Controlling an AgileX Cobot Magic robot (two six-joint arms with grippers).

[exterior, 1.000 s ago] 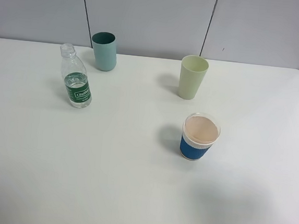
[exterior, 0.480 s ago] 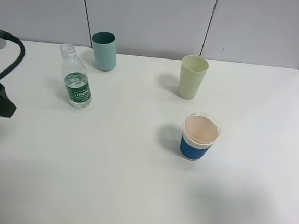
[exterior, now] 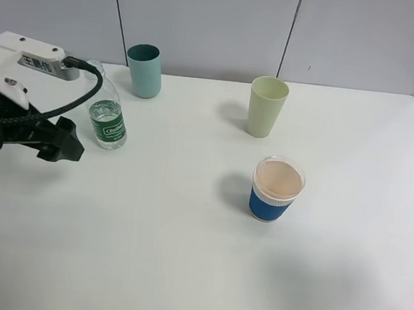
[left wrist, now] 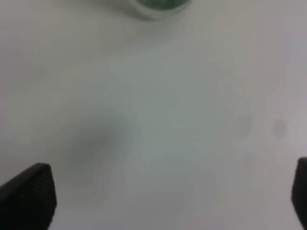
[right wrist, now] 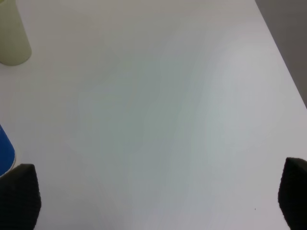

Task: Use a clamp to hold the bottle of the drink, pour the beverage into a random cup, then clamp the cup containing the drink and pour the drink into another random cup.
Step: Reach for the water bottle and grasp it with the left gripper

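Note:
My left gripper moves to the green label (exterior: 109,123) (left wrist: 162,3) on the clear plastic bottle next. It should close there.
A clear plastic bottle (exterior: 106,113) with a green label stands upright at the back left of the white table. A teal cup (exterior: 145,70) stands behind it, a pale green cup (exterior: 267,106) at the back middle, and a paper cup with a blue sleeve (exterior: 277,190) in the middle. My left gripper (exterior: 67,149) is open and empty, just left of and in front of the bottle. The left wrist view shows its wide-apart fingertips (left wrist: 29,195) and the bottle's base (left wrist: 158,5) ahead. My right gripper (right wrist: 156,201) is open and empty, with the pale green cup (right wrist: 12,36) and the blue cup (right wrist: 5,149) beside it.
The white table (exterior: 184,254) ends at a grey panelled wall (exterior: 204,17) behind the cups. The table's right edge shows in the right wrist view (right wrist: 283,52). The right arm is outside the exterior high view.
My left arm has come into the exterior high view from the left edge and moved right, up to the bottle. The bottle and cups have not moved.

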